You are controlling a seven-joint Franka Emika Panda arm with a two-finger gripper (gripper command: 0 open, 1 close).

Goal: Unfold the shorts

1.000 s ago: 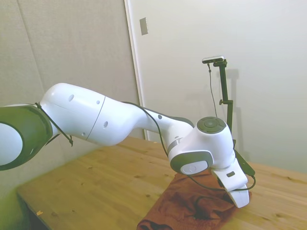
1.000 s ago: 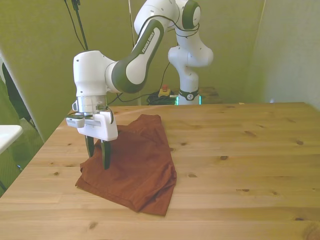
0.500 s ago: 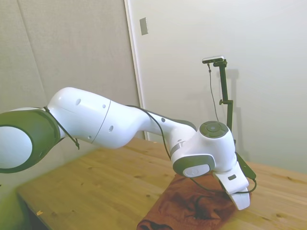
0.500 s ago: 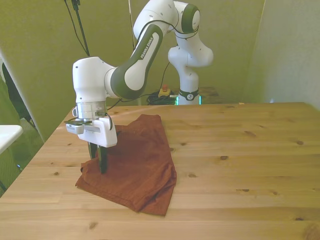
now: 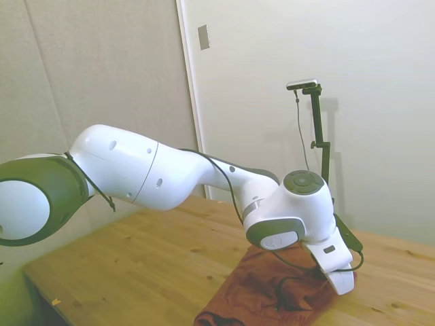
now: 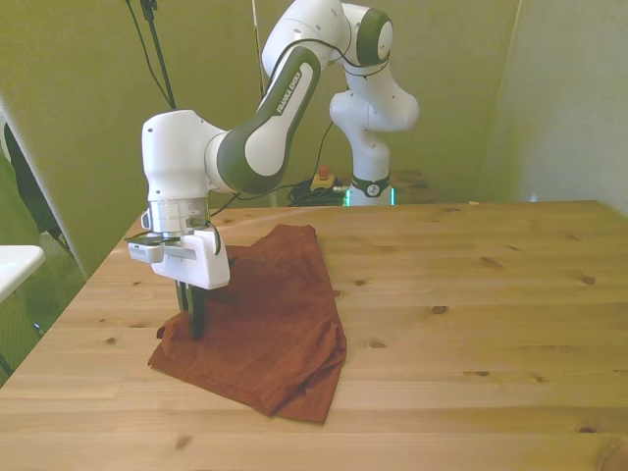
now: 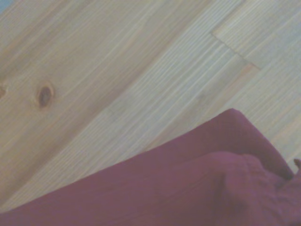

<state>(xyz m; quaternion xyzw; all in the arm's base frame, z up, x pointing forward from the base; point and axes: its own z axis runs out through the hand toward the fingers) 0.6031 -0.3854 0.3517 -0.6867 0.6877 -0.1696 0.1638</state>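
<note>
Next, my gripper lets go of the shorts' pinched edge on the bare wood (image 5: 215, 216) near the table's far edge by the wall corner.
The rust-orange shorts (image 6: 280, 324) lie folded and wrinkled on the wooden table (image 6: 471, 294), toward the front view's left. My gripper (image 6: 196, 326) points down at a slant at the fold's edge on the front view's left, its dark fingers pressed together with a pinch of the cloth between them. In the side view the shorts (image 5: 255, 292) lie under the white hand, which hides the fingertips. The wrist view shows a rounded corner of the shorts (image 7: 197, 183) resting on bare wood (image 7: 94, 70).
The table's edge on the front view's left (image 6: 74, 304) runs close to the gripper. A white object (image 6: 15, 263) stands just beyond that edge. Bare wood stretches across the front view's right half.
The fingers, spread apart a second ago, have come down and shut on the shorts' edge. That edge of the cloth now bunches slightly at the fingertips.
</note>
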